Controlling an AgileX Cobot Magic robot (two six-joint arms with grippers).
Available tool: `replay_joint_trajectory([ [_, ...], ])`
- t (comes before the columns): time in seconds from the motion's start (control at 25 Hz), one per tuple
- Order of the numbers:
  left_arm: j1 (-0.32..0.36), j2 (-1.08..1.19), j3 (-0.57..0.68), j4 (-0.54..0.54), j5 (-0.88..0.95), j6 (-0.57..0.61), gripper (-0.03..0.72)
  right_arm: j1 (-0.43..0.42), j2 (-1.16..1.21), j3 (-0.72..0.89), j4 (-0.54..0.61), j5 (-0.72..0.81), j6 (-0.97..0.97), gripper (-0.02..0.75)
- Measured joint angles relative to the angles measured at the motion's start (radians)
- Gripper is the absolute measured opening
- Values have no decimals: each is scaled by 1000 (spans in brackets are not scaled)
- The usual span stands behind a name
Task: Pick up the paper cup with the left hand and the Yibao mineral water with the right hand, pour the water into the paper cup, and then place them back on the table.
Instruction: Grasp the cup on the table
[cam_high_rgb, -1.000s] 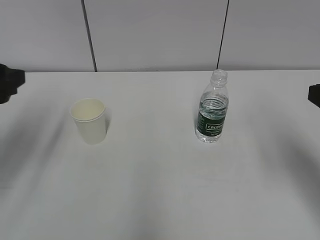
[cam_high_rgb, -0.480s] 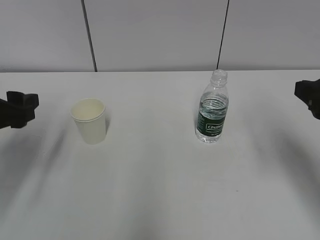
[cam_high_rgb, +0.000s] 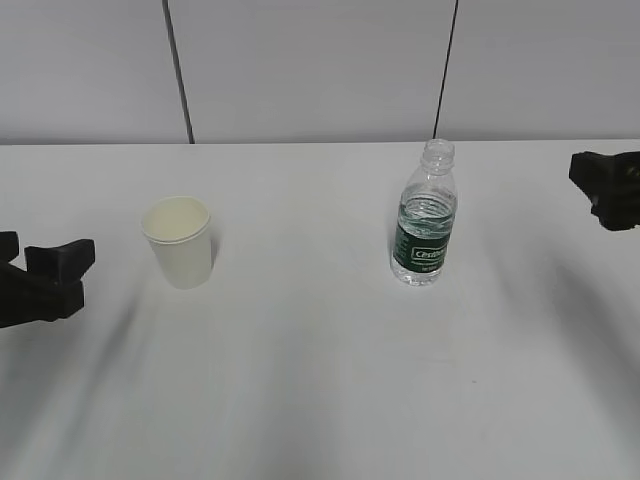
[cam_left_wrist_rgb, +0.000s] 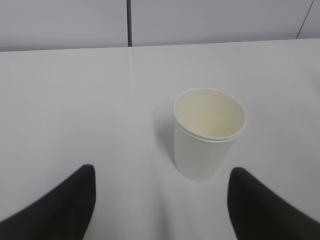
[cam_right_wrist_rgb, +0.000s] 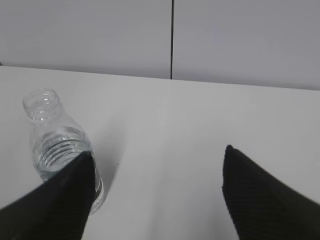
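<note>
The white paper cup is my left gripper's next target. It should go there and close on the cup's body (cam_high_rgb: 185, 262) (cam_left_wrist_rgb: 199, 158) below the cup's rim, keeping the cup's opening clear.
The white paper cup (cam_high_rgb: 179, 241) stands upright on the white table (cam_high_rgb: 300, 380), left of centre. The Yibao mineral water bottle (cam_high_rgb: 425, 215), clear with a dark green label and no cap, stands upright right of centre. My left gripper (cam_high_rgb: 45, 270) is open and empty at the left edge, apart from the cup. In the left wrist view the cup (cam_left_wrist_rgb: 207, 132) stands ahead of the gripper (cam_left_wrist_rgb: 161, 182), slightly right. My right gripper (cam_high_rgb: 598, 185) is open and empty at the right edge. In the right wrist view the bottle (cam_right_wrist_rgb: 55, 145) is behind the left finger of the gripper (cam_right_wrist_rgb: 157, 165).
Grey wall panels with dark vertical seams (cam_high_rgb: 178, 70) rise behind the table's far edge. Bare tabletop lies between the cup and the bottle and in front of both.
Both grippers have come further into the exterior view: the left one lower and toward the cup, the right one inward toward the bottle. Cup and bottle have not moved.
</note>
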Motion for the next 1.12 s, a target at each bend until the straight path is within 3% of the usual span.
replay_joint_trajectory([
  [0.2, -1, 31, 32, 15, -82, -16, 496, 0, 51, 45, -2, -137, 0, 585],
  [0.36, -1, 114, 32, 98, -180, -40, 496, 0, 107, 120, -3, -348, 0, 585],
  [0.52, -1, 226, 32, 125, -323, -43, 496, 0, 130, 151, -12, -448, 0, 585],
  [0.72, -1, 379, 32, 162, -495, -43, 496, 0, 192, 178, -119, -562, 26, 585],
  [0.84, -1, 453, 29, 202, -510, -43, 496, 0, 243, 178, -178, -626, 36, 585],
  [1.12, -1, 501, 28, 222, -517, -43, 496, 0, 367, 178, -197, -777, 39, 585],
])
